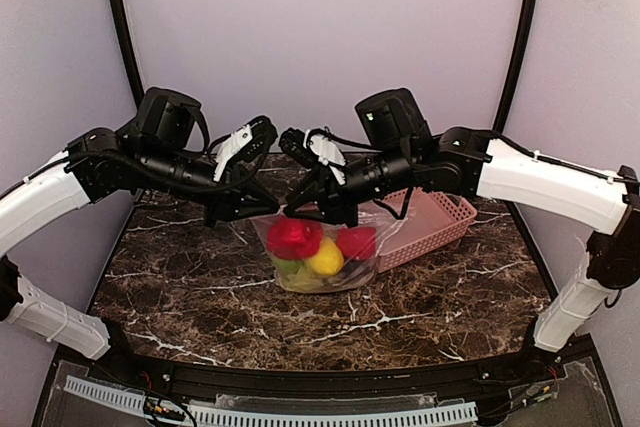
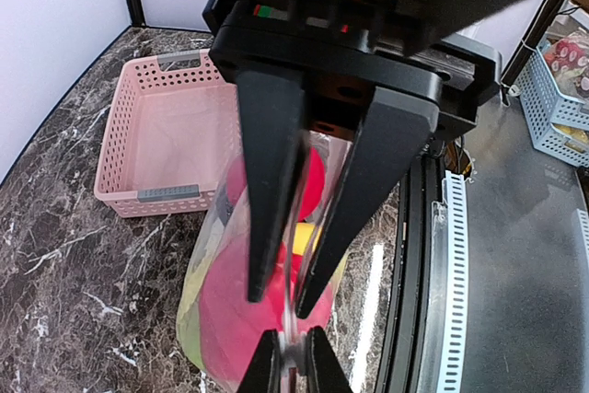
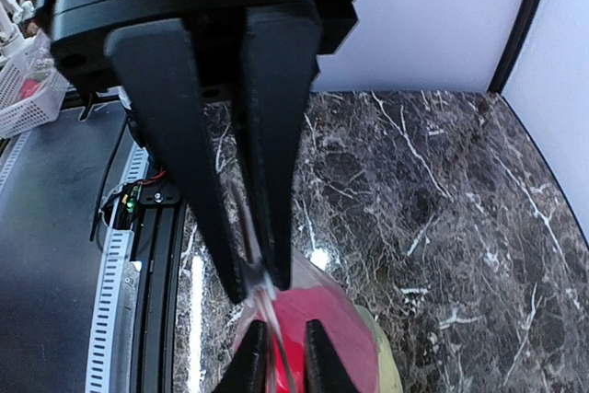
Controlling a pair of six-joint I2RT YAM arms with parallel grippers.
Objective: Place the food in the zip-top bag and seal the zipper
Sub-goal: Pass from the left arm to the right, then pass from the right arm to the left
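Observation:
My left gripper's fingers cover the white slider, so my left gripper will take the zipper strip (image 2: pixel 290 381) behind it, freeing the slider for my right gripper to pull.
The zip-top bag (image 1: pixel 352 275) hangs just above the marble table, lifted by its mouth edge. Inside it is the food: a red pepper (image 1: pixel 293 237), a yellow piece (image 1: pixel 326 258), a small red piece (image 1: pixel 357 242) and some green (image 1: pixel 286 268). My left gripper (image 1: pixel 266 211) (image 2: pixel 293 367) is shut on the zipper (image 2: pixel 293 327), pinching the thin clear strip. My right gripper (image 1: pixel 300 210) (image 3: pixel 282 361) faces it a little further along the same strip. Its jaws stand narrowly apart on either side of the zipper (image 3: pixel 268 308), with a small gap showing.
The pink lattice basket (image 1: pixel 440 222) (image 2: pixel 156 135) stands behind and to the right of the bag, with nothing in it. The black rail (image 2: pixel 419 255) marks the table's near edge. Blue baskets (image 2: pixel 561 108) sit off the table. Purple walls close in the back and sides.

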